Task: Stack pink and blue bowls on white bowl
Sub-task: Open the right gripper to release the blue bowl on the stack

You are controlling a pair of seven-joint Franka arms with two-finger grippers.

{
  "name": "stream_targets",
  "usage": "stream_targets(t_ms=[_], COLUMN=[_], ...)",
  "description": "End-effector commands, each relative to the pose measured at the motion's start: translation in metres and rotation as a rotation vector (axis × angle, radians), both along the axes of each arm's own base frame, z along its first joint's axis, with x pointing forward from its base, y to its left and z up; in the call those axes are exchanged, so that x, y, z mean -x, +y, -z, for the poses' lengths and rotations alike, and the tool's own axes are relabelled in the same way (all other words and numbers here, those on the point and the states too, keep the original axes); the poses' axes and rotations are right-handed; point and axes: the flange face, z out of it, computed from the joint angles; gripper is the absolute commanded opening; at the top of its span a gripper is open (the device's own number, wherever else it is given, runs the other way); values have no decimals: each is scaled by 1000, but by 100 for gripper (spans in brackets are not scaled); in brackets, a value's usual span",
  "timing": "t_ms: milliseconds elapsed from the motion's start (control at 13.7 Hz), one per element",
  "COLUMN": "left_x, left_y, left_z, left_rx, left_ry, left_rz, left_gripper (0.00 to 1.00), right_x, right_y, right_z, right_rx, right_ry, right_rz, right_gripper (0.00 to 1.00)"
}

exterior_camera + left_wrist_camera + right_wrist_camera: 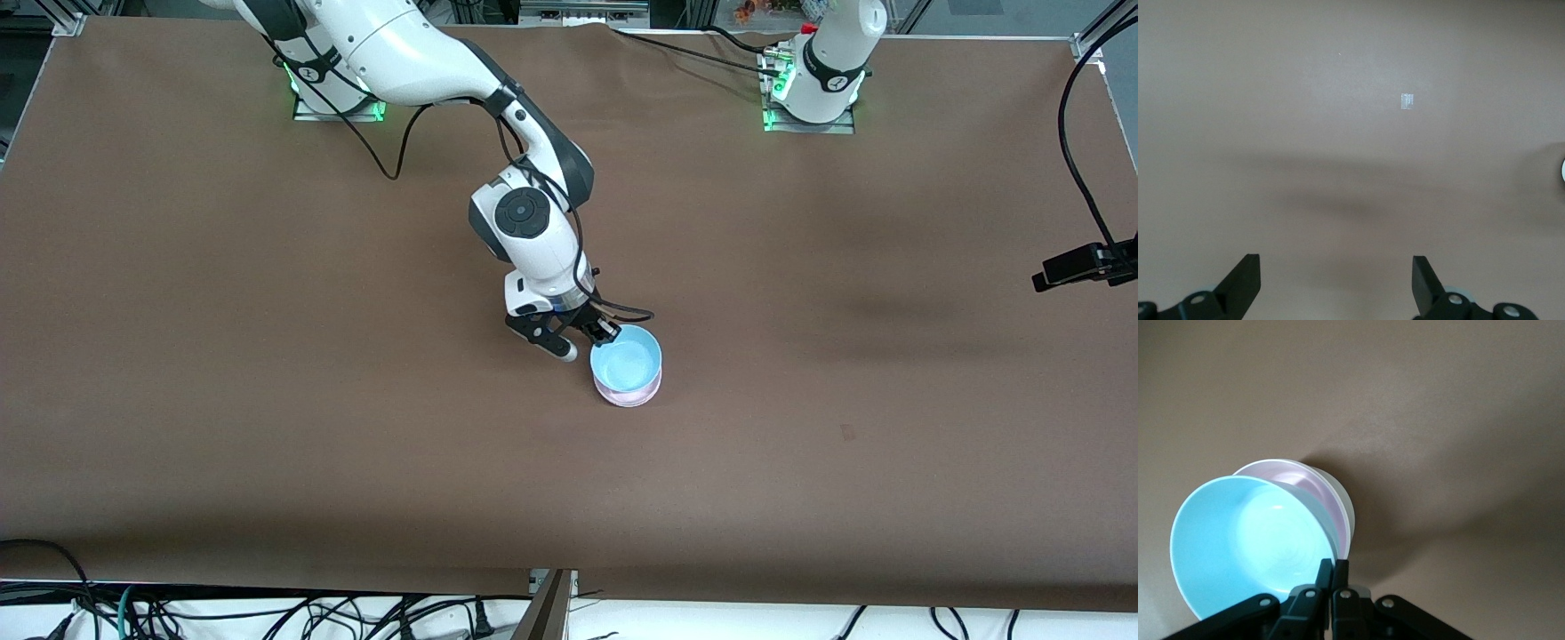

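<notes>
My right gripper is going to release the blue bowl inside the pink bowl [629, 373] [1280, 535], nested down in the stack.
The light blue bowl [627, 359] [1245, 540] is held just above the pink bowl [628, 396] [1321, 487] near the middle of the table. Under the pink one, the right wrist view shows the outer wall of the white bowl [1343, 499]. My right gripper [608, 333] [1332, 565] is shut on the blue bowl's rim, one finger inside and one outside. The blue bowl is held over the stack, not yet in it. My left gripper [1336, 277] is open over bare table with nothing between its fingers; it is partly in the front view, at the right edge.
My black left gripper, with its cable, juts in over the table at the right edge of the front view. Cables lie along the table edge nearest the front camera. A small pale mark [1407, 101] is on the brown table cover.
</notes>
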Motion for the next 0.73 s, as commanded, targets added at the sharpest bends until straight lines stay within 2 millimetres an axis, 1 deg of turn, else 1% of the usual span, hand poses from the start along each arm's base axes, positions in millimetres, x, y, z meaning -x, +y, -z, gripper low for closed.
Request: stream_targets(t_ms=[0,291,655], left_x=[-4,-4,-4], left_y=[-4,-5,-5], left_z=[-5,-5,-5], left_rx=[13,13,13], left_ry=[-4,-4,-4], left_rz=[19,21,21], left_gripper=[100,100,100], right_x=[-8,-13,-14], right_y=[8,13,14], right_z=[-4,5,7], right_rx=[-14,-21,-19], right_ry=[-32,-37,-39], right_rz=[-4,1,-3], right_gripper=[1,1,2])
